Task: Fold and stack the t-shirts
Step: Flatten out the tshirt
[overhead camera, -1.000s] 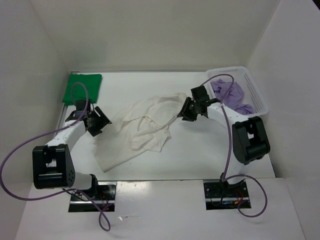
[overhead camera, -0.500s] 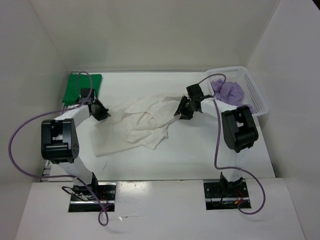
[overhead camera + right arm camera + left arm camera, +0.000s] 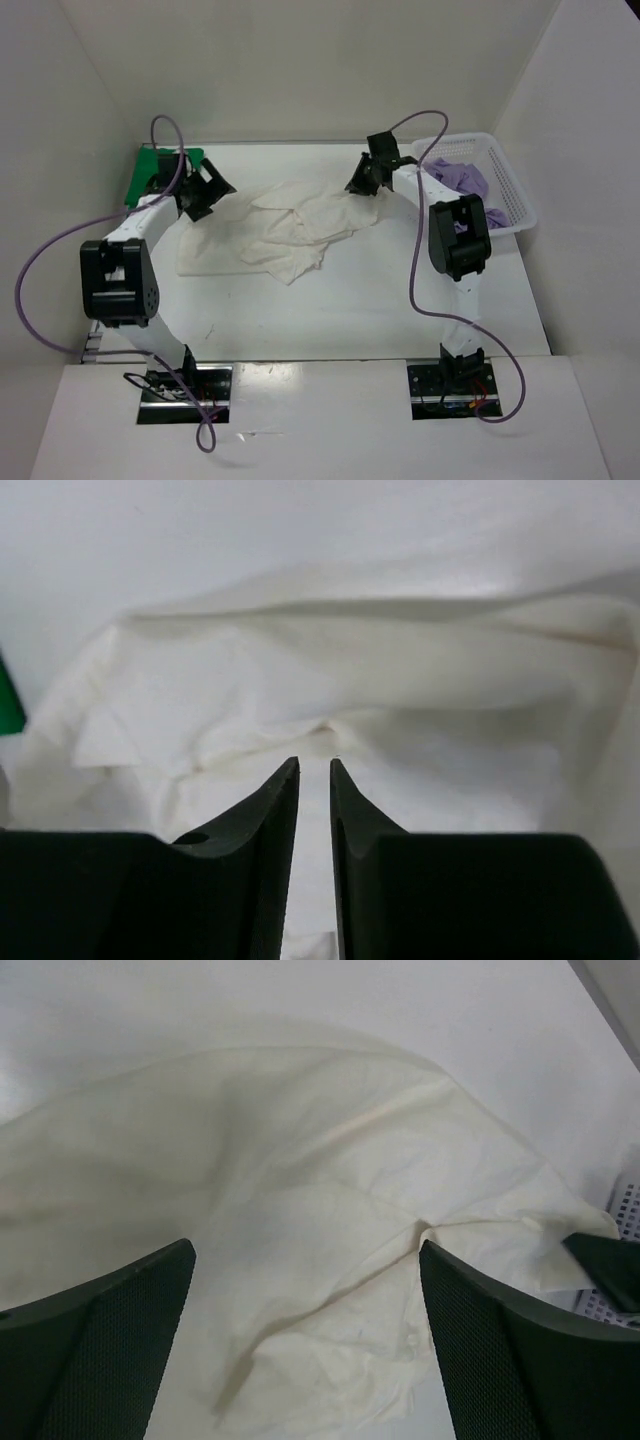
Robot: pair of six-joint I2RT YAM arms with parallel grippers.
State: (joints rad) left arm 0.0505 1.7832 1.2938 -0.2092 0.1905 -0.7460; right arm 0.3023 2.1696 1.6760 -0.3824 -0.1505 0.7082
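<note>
The white t-shirt has folds bunched across its middle, so next my left gripper takes the near corner at its end [image 3: 184,269] while my right gripper pulls the bunched cloth out.
The white t-shirt [image 3: 285,225] lies crumpled across the middle of the table. My left gripper [image 3: 205,192] hovers over its left end, jaws wide open with only cloth [image 3: 300,1190] below them [image 3: 307,1250]. My right gripper [image 3: 362,180] is at the shirt's far right corner. Its jaws [image 3: 314,762] stand a narrow slit apart, with white cloth [image 3: 330,680] puckered at the tips, so it looks shut on that corner. The green t-shirt [image 3: 148,175] lies folded at the back left, partly behind the left arm. The lavender t-shirt [image 3: 462,180] sits bunched in the basket.
A white mesh basket [image 3: 515,190] stands at the back right against the wall. White walls close in the table on three sides. Purple cables loop above both arms. A sliver of green [image 3: 8,700] shows at the right wrist view's left edge.
Both grippers moved toward the back wall, and the white shirt was dragged back with them and bunched up. The left gripper opened wide. The right jaws narrowed.
</note>
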